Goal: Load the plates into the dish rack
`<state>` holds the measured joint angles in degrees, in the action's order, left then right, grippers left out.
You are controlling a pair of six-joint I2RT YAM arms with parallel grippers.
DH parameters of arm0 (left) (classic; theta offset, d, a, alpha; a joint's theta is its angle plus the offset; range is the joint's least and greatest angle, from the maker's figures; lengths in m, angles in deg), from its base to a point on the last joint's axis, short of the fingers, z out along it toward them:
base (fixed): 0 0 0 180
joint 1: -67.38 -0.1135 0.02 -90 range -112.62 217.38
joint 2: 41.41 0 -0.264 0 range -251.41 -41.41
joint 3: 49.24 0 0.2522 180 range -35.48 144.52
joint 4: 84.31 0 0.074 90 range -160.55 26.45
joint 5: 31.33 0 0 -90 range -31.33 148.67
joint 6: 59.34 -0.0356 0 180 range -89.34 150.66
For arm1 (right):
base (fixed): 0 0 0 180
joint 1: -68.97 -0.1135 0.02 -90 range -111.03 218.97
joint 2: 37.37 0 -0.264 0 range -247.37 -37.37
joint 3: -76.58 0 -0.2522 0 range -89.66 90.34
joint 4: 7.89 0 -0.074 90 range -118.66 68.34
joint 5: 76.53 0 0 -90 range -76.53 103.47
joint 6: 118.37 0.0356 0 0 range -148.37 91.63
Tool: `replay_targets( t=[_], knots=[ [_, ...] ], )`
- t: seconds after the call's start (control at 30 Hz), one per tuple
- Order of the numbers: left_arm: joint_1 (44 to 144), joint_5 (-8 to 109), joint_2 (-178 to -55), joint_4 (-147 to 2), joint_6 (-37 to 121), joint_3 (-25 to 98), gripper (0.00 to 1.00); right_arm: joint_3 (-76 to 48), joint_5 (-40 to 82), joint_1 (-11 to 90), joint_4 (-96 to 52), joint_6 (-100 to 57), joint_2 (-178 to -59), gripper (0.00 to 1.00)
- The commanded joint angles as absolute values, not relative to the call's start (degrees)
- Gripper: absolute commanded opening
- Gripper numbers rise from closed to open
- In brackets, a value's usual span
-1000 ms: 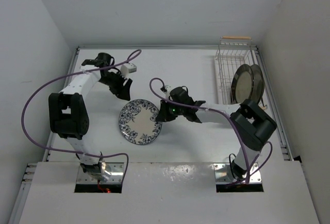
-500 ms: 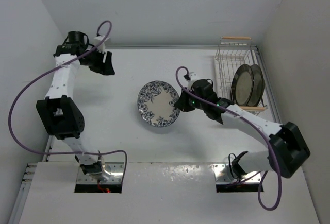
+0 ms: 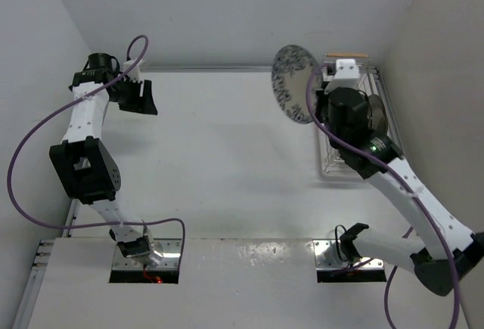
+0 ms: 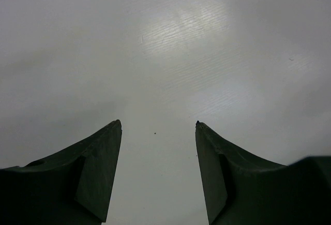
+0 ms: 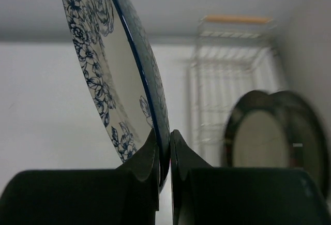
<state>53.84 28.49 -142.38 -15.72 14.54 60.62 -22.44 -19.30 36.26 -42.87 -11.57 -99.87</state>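
I will use my right gripper to set the floral plate, now hanging on edge beside the rack, upright in the rack (image 3: 338, 126) (image 5: 210, 145) beside the dark-rimmed cream plates, toward the open table.
The white plate with blue flowers (image 3: 291, 83) (image 5: 111, 70) hangs on edge in the air just left of the dish rack (image 3: 376, 79) (image 5: 227, 64). My right gripper (image 3: 313, 107) (image 5: 164, 134) is shut on its lower rim. Two dark-rimmed cream plates (image 3: 376, 121) (image 5: 258, 142) stand upright in the near part of the rack, partly hidden behind my right arm in the top view. My left gripper (image 3: 144, 103) (image 4: 158, 124) is open at the far left of the table, with only bare table between its fingers.
The rack has a wooden handle bar (image 3: 346, 56) at its far end and stands against the right wall. White walls close in the table at the left, back and right. A purple cable (image 3: 45, 125) loops off the left arm.
My right arm has carried the floral plate from the middle of the table up and right to beside the rack, tipping it on edge. The left arm pulled back to the far left corner.
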Motion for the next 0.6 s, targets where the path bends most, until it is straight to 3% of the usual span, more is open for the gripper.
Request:
replay_targets(
  t=[0.0,0.2,0.37,0.57],
  knots=[
    [53.5,28.7,-142.2,-16.6,16.0,60.4,0.63,-19.0,-41.4,36.6,-29.6,-25.4,-94.5,0.00],
    [53.5,29.2,-142.7,-16.6,16.0,59.9,0.63,-22.0,-45.3,37.5,-22.9,-43.7,-93.4,0.00],
    [53.5,28.7,-142.7,-16.6,16.5,59.4,0.63,-26.3,-43.8,41.0,-26.0,-40.6,-92.8,0.00],
    [53.5,28.7,-142.7,-16.6,16.0,58.3,0.63,-28.9,-42.0,43.8,-34.7,-25.2,-92.2,0.00]
  ],
)
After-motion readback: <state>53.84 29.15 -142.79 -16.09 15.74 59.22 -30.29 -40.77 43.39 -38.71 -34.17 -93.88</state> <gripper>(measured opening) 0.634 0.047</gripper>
